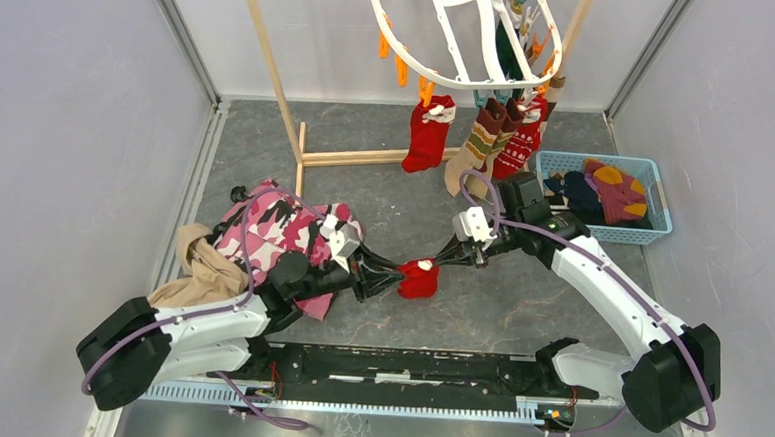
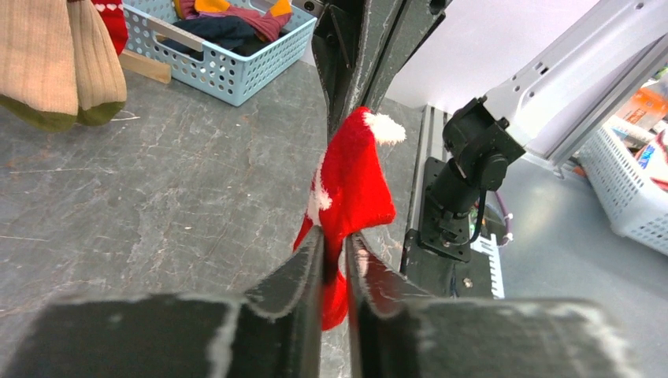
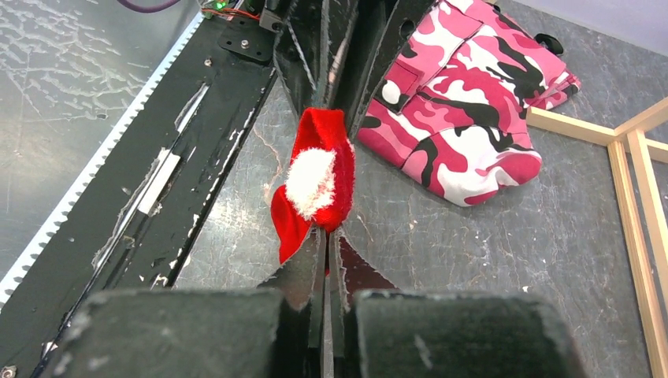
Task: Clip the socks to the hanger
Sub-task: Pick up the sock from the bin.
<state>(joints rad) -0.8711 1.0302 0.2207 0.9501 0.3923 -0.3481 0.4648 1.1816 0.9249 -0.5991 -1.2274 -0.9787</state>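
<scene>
The red sock is held by its side in my left gripper, away from the white pompom, so my left gripper should open and first take the sock by the pompom point(image 2: 385, 128).
A small red sock with white trim point(image 1: 419, 277) hangs between my two grippers over the middle of the table. My left gripper point(image 1: 398, 270) is shut on its left side, and the sock point(image 2: 350, 185) shows between its fingers. My right gripper point(image 1: 439, 260) is shut on the sock's point(image 3: 317, 177) other edge. The white oval hanger point(image 1: 453, 42) hangs at the top with orange and teal clips. Several socks point(image 1: 483, 135) hang clipped under it: red, tan-striped, and red with white pattern.
A blue basket point(image 1: 653, 229) with more socks stands at the right. A wooden pole rack point(image 1: 298, 134) stands at the back. A pink camouflage cloth point(image 1: 273, 228) and a tan cloth point(image 1: 196, 269) lie at the left, by the left arm.
</scene>
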